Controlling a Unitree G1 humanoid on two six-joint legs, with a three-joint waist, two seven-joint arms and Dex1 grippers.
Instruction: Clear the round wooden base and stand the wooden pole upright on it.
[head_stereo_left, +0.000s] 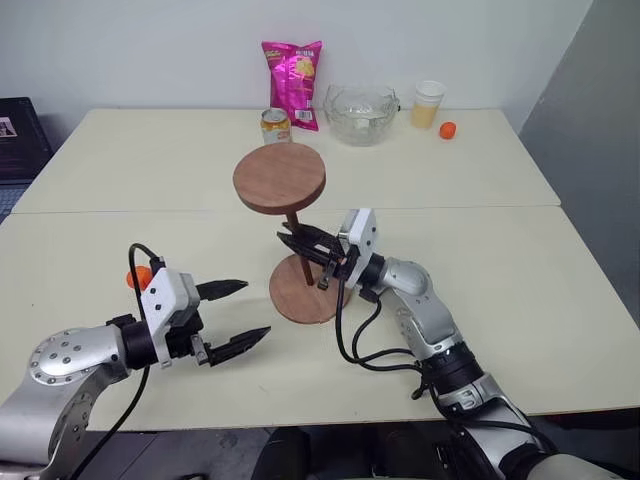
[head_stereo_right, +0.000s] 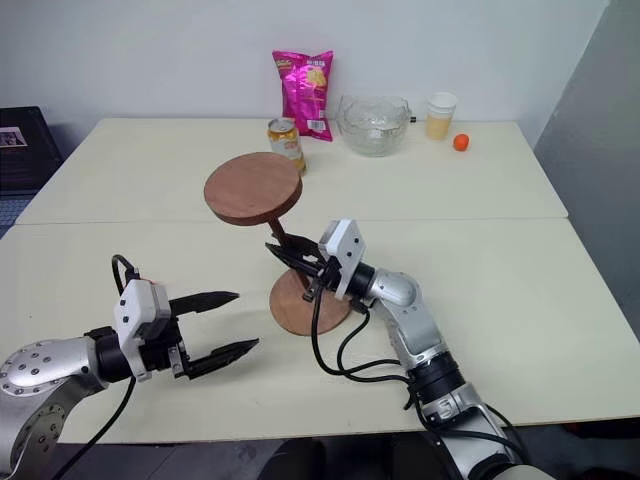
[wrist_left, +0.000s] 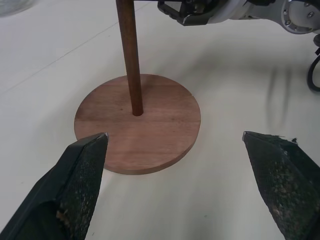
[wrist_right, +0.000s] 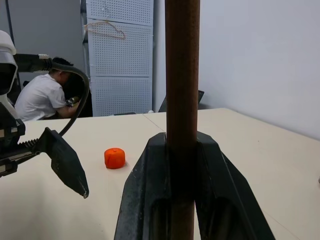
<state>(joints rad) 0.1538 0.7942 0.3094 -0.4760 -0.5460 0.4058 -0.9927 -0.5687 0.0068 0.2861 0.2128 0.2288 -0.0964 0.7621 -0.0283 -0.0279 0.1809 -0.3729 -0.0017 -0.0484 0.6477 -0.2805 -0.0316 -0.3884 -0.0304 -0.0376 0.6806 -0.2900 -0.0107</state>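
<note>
The robot's right gripper should release the wooden pole with the pole's foot at the centre of the round wooden base (head_stereo_left: 310, 285).
The round wooden base (head_stereo_left: 308, 292) lies flat on the table, and its centre hole (wrist_left: 137, 113) holds the foot of the wooden pole (wrist_left: 128, 55). The pole stands upright, with its fixed reddish-brown disc (head_stereo_left: 280, 177) on top. My right gripper (head_stereo_left: 303, 243) is shut on the pole's shaft (wrist_right: 182, 100) about halfway up. To the left of the base, near the table's front edge, my left gripper (head_stereo_left: 240, 315) stands open and apart from it. Its black fingers (wrist_left: 75, 180) frame the base in the left wrist view.
An orange cap (head_stereo_left: 138, 277) lies beside my left wrist. At the back of the table stand a yellow can (head_stereo_left: 275, 126), a pink snack bag (head_stereo_left: 293, 83), a glass bowl (head_stereo_left: 360, 112), a cup of orange drink (head_stereo_left: 427, 104) and another orange cap (head_stereo_left: 447, 129). A person (wrist_right: 42, 97) sits far off.
</note>
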